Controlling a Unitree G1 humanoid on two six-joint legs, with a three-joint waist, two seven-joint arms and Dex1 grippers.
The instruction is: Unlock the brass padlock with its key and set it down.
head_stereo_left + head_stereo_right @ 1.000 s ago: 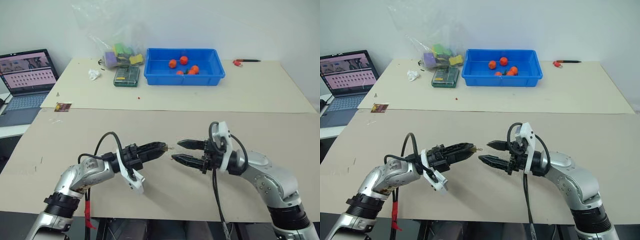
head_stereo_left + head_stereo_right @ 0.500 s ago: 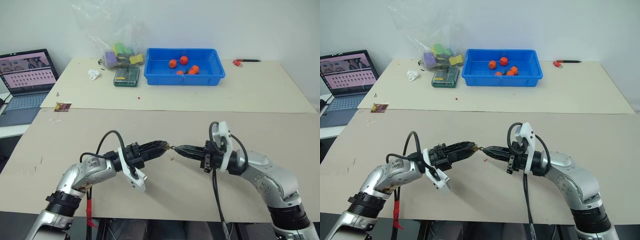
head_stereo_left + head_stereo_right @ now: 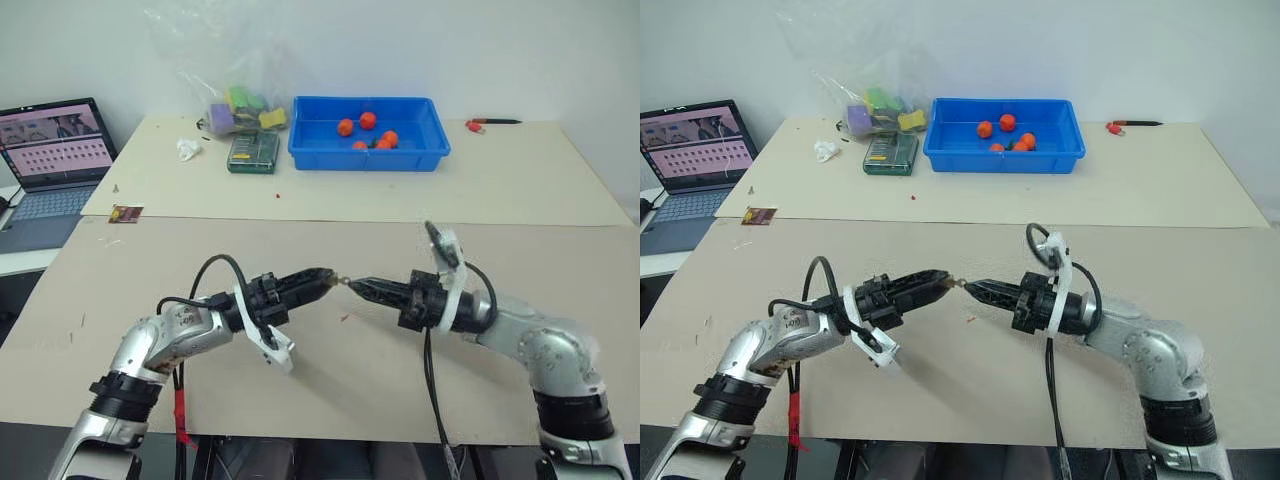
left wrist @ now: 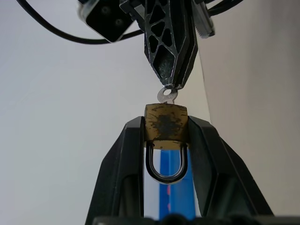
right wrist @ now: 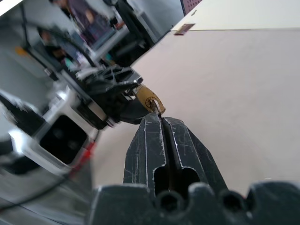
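The shackle loops back inside my left gripper, so before that gripper grips it, my right gripper next leaves the key and takes the padlock's body (image 4: 166,123).
The brass padlock (image 4: 165,123) is pinched between my left gripper's fingers (image 4: 123,154), with its silvery shackle (image 4: 165,174) looping back toward the wrist. The key (image 4: 167,95) sticks out of the padlock's end face, with only its ringed head showing. My right gripper (image 3: 360,286) is shut on that head, its tips meeting my left gripper (image 3: 322,279) nose to nose above the near table (image 3: 150,260). The right wrist view has the padlock (image 5: 147,99) just past the shut fingertips.
A blue bin (image 3: 365,158) holding orange balls stands at the far middle. A green case (image 3: 252,150) and a plastic bag of toys (image 3: 235,100) lie to its left. A laptop (image 3: 50,150) is at far left and a red pen (image 3: 490,123) at far right.
My right gripper, open a second ago, has shut on the key's head and its wrist has rolled. The left gripper keeps its hold on the padlock.
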